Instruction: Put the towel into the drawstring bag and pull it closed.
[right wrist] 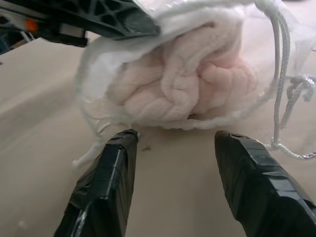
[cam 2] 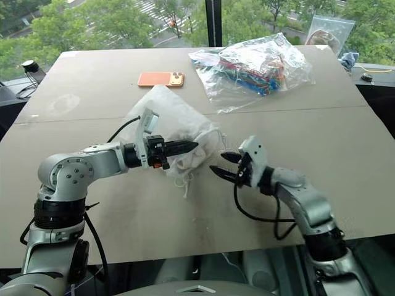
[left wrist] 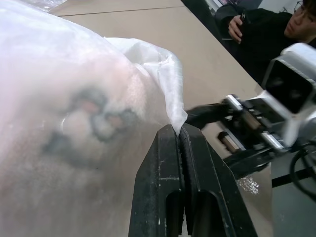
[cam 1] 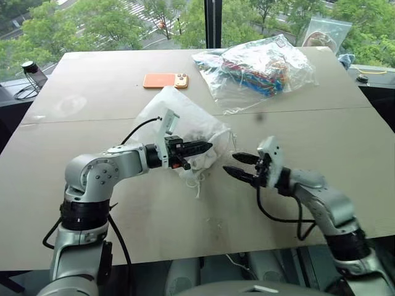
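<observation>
The towel is bunched up at the opening of the drawstring bag, so next I grab the loose cord (right wrist: 301, 89) with my right gripper and lift the bag upright before closing it.
The drawstring bag (cam 1: 179, 120), a thin white pouch, lies in the middle of the table with its mouth turned toward my right side. Through its sheer fabric and open mouth the pale pink towel (right wrist: 182, 84) shows bunched up inside. My left gripper (cam 1: 207, 147) is shut on the bag's fabric at the mouth edge (left wrist: 170, 106). A little to the right of the mouth, my right gripper (cam 1: 231, 163) stands open with nothing between its fingers. A white cord (right wrist: 282, 59) hangs loose beside the mouth.
A clear plastic bag of colourful items (cam 1: 259, 65) lies at the back right of the table (cam 1: 321, 160). An orange phone (cam 1: 165, 81) sits behind the pouch. A second plastic bag (cam 1: 327, 34) stands at the far right corner. A person (left wrist: 266, 29) sits beyond the table's right side.
</observation>
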Available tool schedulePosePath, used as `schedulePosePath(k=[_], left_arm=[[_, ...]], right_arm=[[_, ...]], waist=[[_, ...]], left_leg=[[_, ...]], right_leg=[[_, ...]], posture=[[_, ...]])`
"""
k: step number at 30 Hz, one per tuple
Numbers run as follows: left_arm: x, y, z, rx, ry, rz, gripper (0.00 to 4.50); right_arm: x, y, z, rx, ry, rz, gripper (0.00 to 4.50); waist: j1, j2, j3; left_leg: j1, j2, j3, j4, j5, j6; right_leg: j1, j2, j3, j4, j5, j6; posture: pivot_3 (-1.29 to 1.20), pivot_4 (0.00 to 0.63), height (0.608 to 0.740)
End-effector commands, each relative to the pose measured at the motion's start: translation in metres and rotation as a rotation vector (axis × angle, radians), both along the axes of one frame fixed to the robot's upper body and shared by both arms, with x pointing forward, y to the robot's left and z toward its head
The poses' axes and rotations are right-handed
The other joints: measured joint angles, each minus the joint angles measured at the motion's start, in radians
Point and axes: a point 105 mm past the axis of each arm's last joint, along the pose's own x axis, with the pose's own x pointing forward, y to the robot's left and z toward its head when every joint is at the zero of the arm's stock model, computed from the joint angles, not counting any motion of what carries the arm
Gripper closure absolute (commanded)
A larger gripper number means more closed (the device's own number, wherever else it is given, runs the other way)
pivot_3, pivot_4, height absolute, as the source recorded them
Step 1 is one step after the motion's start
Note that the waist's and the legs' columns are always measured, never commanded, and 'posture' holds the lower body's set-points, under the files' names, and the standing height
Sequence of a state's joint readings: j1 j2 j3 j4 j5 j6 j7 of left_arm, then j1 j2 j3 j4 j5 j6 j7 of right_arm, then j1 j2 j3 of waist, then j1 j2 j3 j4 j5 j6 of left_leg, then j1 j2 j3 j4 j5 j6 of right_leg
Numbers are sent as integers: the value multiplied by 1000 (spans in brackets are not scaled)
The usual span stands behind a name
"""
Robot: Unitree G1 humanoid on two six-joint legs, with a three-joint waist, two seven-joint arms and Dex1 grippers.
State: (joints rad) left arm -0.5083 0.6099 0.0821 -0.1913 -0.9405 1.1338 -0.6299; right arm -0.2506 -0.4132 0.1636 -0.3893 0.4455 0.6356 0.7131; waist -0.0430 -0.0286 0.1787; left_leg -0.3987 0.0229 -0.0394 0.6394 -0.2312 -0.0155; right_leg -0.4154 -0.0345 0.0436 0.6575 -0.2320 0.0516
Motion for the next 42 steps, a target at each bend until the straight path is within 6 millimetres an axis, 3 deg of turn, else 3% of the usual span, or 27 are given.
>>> schedulePosePath(k=[1, 3, 8, 13, 19, 22, 26, 27, 36, 42], left_arm=[[1, 3, 12, 3, -55, -28, 4500], [1, 5, 13, 10, -60, -38, 4500], [3, 5, 16, 21, -73, -47, 4500], [4, 4, 17, 25, -86, -42, 4500], [3, 6, 18, 25, -89, -34, 4500], [3, 8, 17, 26, -88, -25, 4500], [3, 10, 16, 29, -86, -15, 4500], [4, 11, 16, 30, -85, -12, 4500], [10, 13, 19, 41, -105, 1, 4500], [17, 15, 29, 69, -180, -1, 4500]], right_arm=[[17, -13, 15, -43, -89, -139, 1755], [36, -20, 13, -70, -97, -255, 1755], [55, 1, 10, -56, -85, -301, 1755], [60, 20, 6, -11, -30, -304, 1755], [62, 19, -4, -35, -13, -327, 1755], [64, 16, -3, -35, -20, -332, 2588], [62, 12, -1, -47, -30, -311, 4327], [61, 11, -1, -49, -29, -308, 4459], [51, 0, 4, -55, -32, -272, 4459], [64, -39, 10, -290, -175, -444, 4459]], waist=[[0, 0, 0], [0, 0, 0], [2, 0, 0], [2, 0, 0], [3, 0, 0], [2, 0, 0], [1, 0, 0], [2, 0, 0], [2, 0, 0], [5, 0, 0]], left_leg=[[0, 0, 0, 0, 0, 0], [0, 0, 0, 0, 0, 0], [0, 0, 1, 1, 0, 0], [-1, 0, 1, 0, 0, 0], [-1, 0, 0, 1, 0, 0], [-1, 0, 0, 0, 0, 0], [-1, 0, 0, 0, 0, 0], [-1, 0, 0, 0, 0, 0], [-1, 0, 0, 1, 0, 0], [-1, 0, 0, 1, 0, 0]], right_leg=[[0, 0, 0, 0, -1, 2], [0, 0, 0, 0, -1, 2], [0, 0, 1, 0, 0, -1], [0, 0, 0, 0, 1, -1], [0, -1, 0, 0, 1, -1], [0, 0, 0, 0, 1, -1], [0, 0, 0, 0, 1, -1], [0, 0, 0, 0, 1, -1], [0, 0, 0, 0, 1, -1], [0, 0, 0, 0, 1, -1]], posture=[[0, 150, 734], [0, 150, 734], [0, 150, 734], [0, 150, 734], [0, 150, 734], [0, 150, 734], [0, 150, 734], [0, 150, 734], [0, 150, 734], [0, 150, 734]])
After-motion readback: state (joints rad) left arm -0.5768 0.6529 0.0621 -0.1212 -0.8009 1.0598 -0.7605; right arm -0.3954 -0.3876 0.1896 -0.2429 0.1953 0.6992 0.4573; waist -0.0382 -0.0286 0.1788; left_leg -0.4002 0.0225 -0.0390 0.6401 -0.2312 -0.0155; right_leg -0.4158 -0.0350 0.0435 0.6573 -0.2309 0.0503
